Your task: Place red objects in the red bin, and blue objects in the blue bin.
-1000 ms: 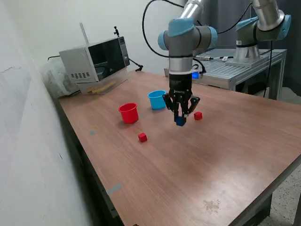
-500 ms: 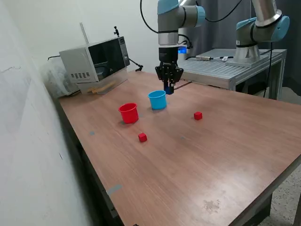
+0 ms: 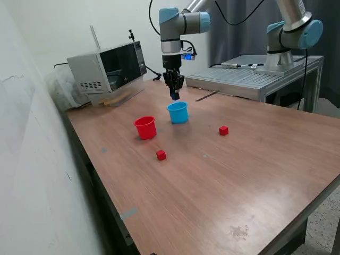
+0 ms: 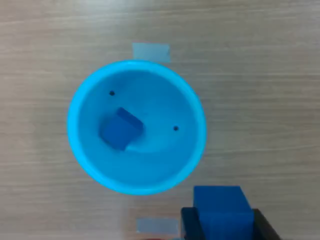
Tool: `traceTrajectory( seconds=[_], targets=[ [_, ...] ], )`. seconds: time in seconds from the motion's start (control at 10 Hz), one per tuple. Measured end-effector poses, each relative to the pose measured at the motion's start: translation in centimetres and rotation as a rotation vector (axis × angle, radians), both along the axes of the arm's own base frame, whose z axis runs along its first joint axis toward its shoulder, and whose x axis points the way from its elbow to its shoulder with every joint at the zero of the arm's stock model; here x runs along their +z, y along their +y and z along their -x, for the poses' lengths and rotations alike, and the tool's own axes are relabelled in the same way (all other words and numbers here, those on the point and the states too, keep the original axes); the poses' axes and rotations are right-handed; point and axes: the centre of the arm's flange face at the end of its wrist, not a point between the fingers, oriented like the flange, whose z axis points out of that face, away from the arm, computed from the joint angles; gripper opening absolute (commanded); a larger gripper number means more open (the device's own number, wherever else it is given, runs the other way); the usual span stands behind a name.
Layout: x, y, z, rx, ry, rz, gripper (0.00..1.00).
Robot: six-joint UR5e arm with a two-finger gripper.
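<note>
My gripper is holding a cube and will let go of it inside the light-blue cup (image 3: 178,113) (image 4: 163,122), next to the second dark-blue cube.
My gripper (image 3: 174,96) hangs above the light-blue cup (image 3: 178,112) and is shut on a dark-blue cube (image 4: 221,211). In the wrist view the light-blue cup (image 4: 85,107) is seen from straight above, with a second dark-blue cube (image 4: 120,130) lying inside it. The held cube sits just outside the cup's rim in that view. The red cup (image 3: 145,127) stands at the exterior view's left of the blue cup. One red cube (image 3: 161,154) lies in front of the red cup. Another red cube (image 3: 223,130) lies at the exterior view's right of the blue cup.
A microwave (image 3: 106,66) stands at the back of the wooden table (image 3: 239,175) on the exterior view's left. A second arm (image 3: 289,32) stands on a metal bench (image 3: 255,77) behind the table. Two pale tape patches (image 4: 151,51) lie on the wood beside the blue cup.
My gripper has carried the dark-blue cube up from the table near the right red cube, back and to the exterior view's left, to a spot above the light-blue cup.
</note>
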Motion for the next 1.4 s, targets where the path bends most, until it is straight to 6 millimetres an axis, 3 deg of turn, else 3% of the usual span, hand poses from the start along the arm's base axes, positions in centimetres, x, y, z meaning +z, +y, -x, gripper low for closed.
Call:
traceTrajectory(
  seconds=[0.8, 0.9, 1.4],
  targets=[
    [-1.7, 1.7, -1.4, -0.035, -0.046, 0.011, 0.0],
    [-1.9, 1.9, -1.6, -0.039, -0.056, 0.012, 1.0],
    [-2.1, 2.2, -2.0, -0.046, -0.077, 0.014, 1.0]
  ],
)
